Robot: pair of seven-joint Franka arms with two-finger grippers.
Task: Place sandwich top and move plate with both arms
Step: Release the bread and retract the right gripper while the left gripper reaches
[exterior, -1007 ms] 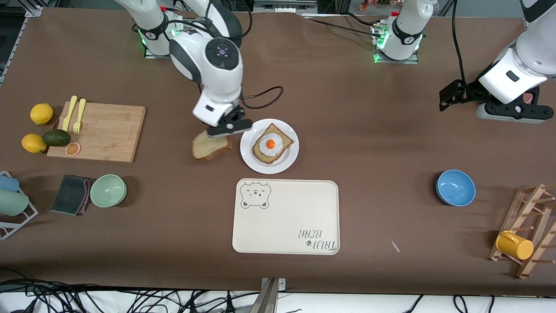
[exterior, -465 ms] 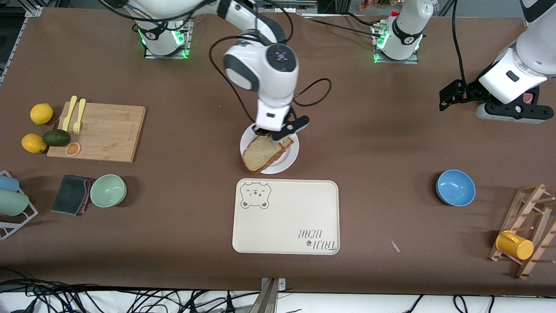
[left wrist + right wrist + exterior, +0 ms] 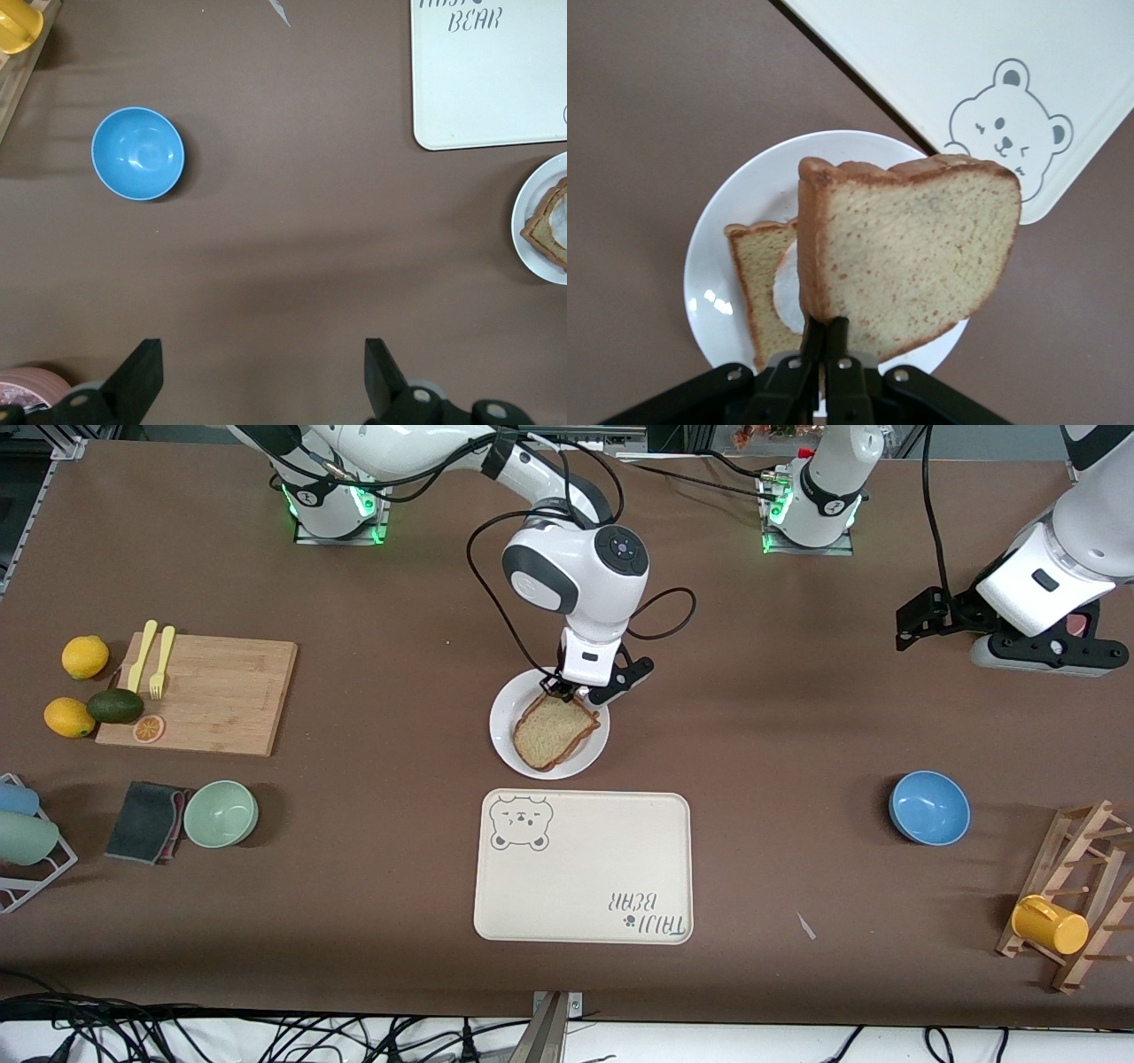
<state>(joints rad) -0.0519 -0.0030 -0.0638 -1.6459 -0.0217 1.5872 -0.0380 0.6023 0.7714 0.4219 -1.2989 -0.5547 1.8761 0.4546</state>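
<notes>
The robot's right gripper should release the sandwich top on the fried egg bread slice in the white plate (image 3: 558, 727) (image 3: 817, 282).
My right gripper (image 3: 576, 691) (image 3: 826, 332) is shut on the crust edge of the sandwich top (image 3: 554, 731) (image 3: 912, 257), a plain brown bread slice. It holds the slice tilted just above the small white plate (image 3: 503, 731) (image 3: 718, 257). A bread slice with a fried egg (image 3: 757, 283) lies on the plate under it, covered by the top slice in the front view. My left gripper (image 3: 1041, 662) (image 3: 264, 354) waits open over bare table at the left arm's end, with nothing between its fingers.
A cream bear tray (image 3: 585, 868) lies just nearer to the front camera than the plate. A blue bowl (image 3: 928, 808) and a wooden rack with a yellow mug (image 3: 1076, 895) sit toward the left arm's end. A cutting board (image 3: 208, 695) and a green bowl (image 3: 221, 813) are toward the right arm's end.
My right gripper has carried the plain slice from beside the plate to over it, above the egg slice. The left arm has not moved.
</notes>
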